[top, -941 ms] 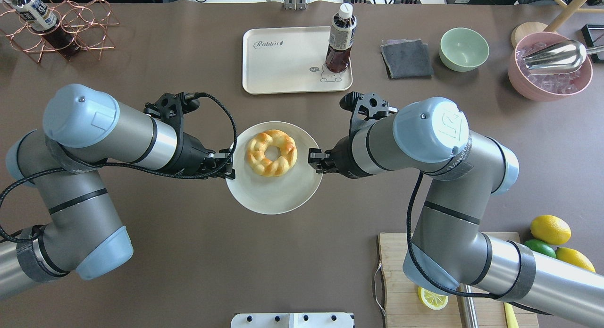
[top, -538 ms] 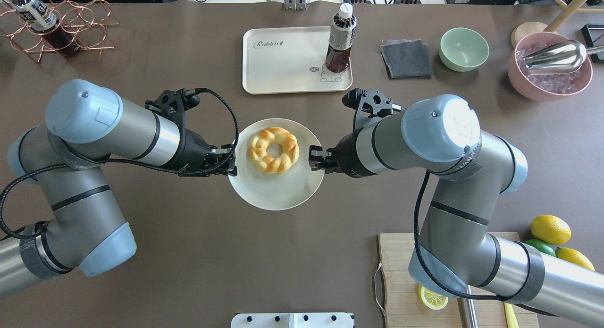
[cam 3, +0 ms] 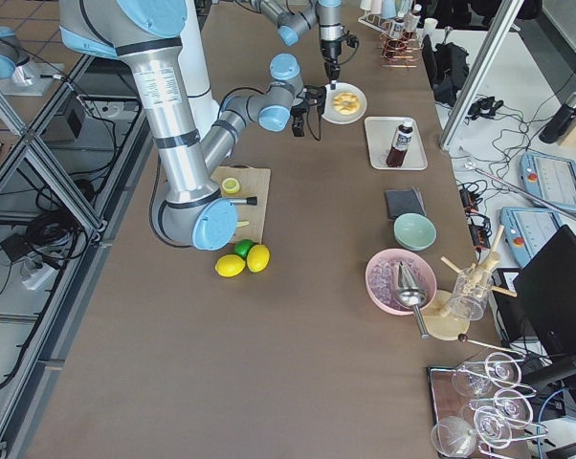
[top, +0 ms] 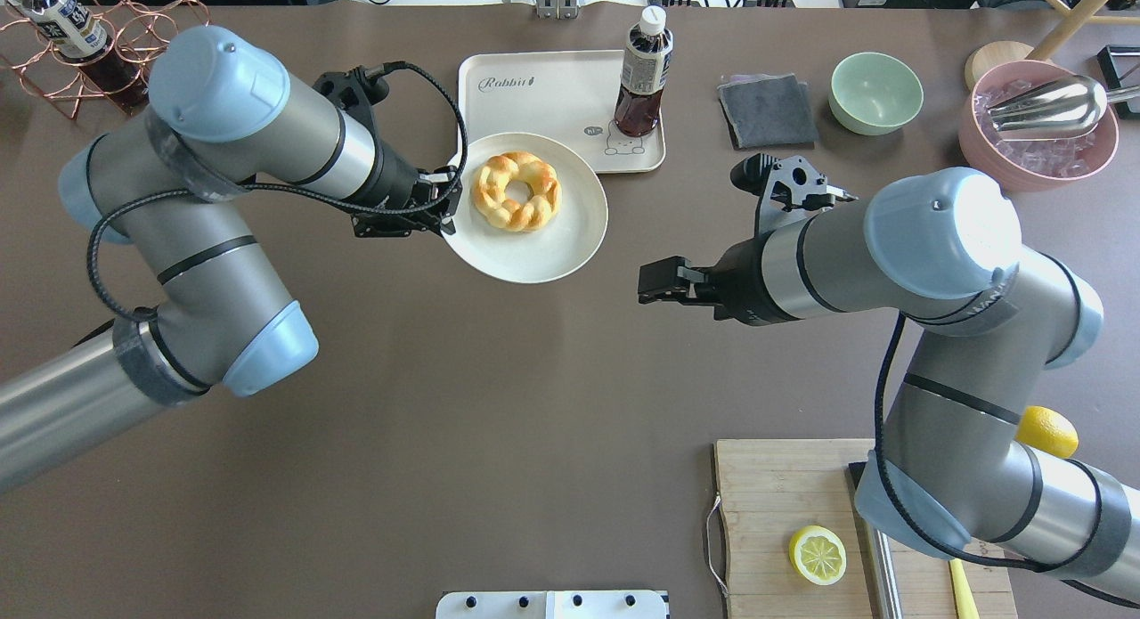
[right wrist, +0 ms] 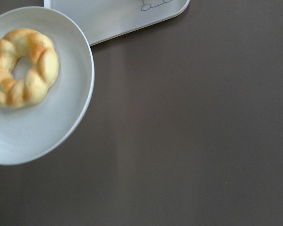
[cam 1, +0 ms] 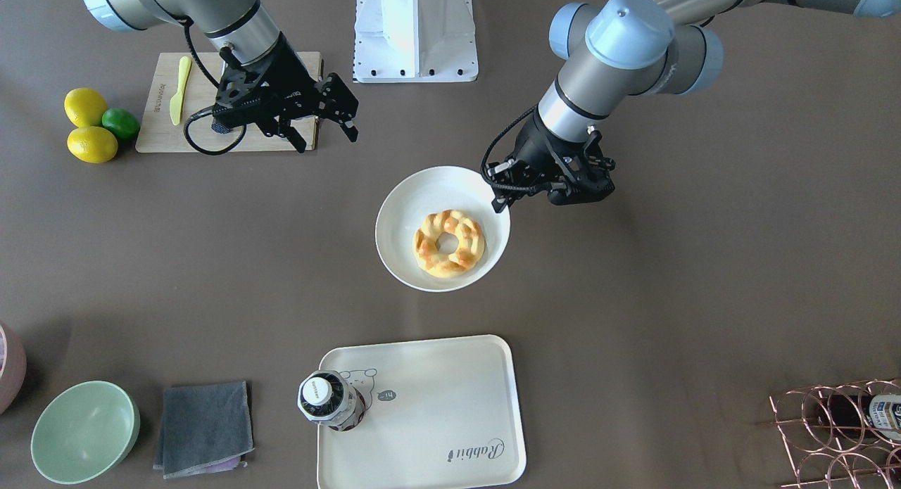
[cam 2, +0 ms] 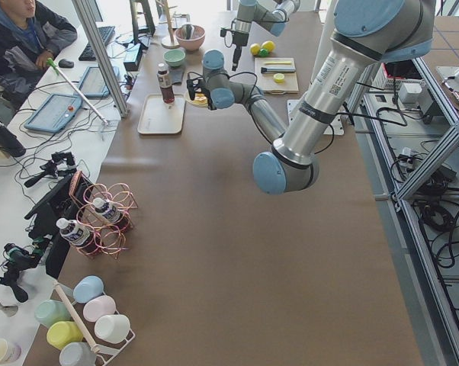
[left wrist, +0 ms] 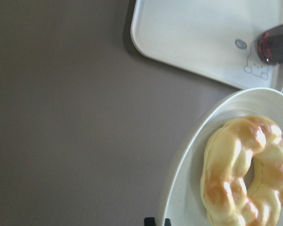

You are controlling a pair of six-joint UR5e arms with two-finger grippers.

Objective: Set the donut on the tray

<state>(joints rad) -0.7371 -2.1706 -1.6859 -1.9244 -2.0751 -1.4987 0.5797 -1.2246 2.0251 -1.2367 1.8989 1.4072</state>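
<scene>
Next, I let go of the white plate with the donut with my left gripper on the cream tray's open middle [cam 1: 440, 405] [left wrist: 199, 24], beside the drink bottle.
The donut [top: 517, 191], a golden braided ring, lies on a round white plate [top: 534, 254]. My left gripper [top: 448, 205] is shut on the plate's left rim and holds it up, so the plate overlaps the near edge of the cream tray [top: 534, 111]. In the front-facing view the left gripper [cam 1: 501, 193] pinches the plate [cam 1: 408, 200] with the donut [cam 1: 449, 243] on it, short of the tray [cam 1: 436, 404]. My right gripper [top: 650, 282] is open and empty, to the right of the plate and apart from it. The left wrist view shows the donut [left wrist: 245, 169] and the tray [left wrist: 198, 33].
A dark drink bottle [top: 643, 71] stands on the tray's right corner. A grey cloth [top: 768, 111], a green bowl [top: 876, 92] and a pink ice bowl [top: 1038, 125] lie to the right. A wooden cutting board [top: 784, 512] holds a lemon half [top: 818, 555]. A copper rack [top: 116, 49] stands far left.
The right gripper let go of the plate's right rim and drew back to the right. The left gripper carried the plate with the donut up and toward the tray.
</scene>
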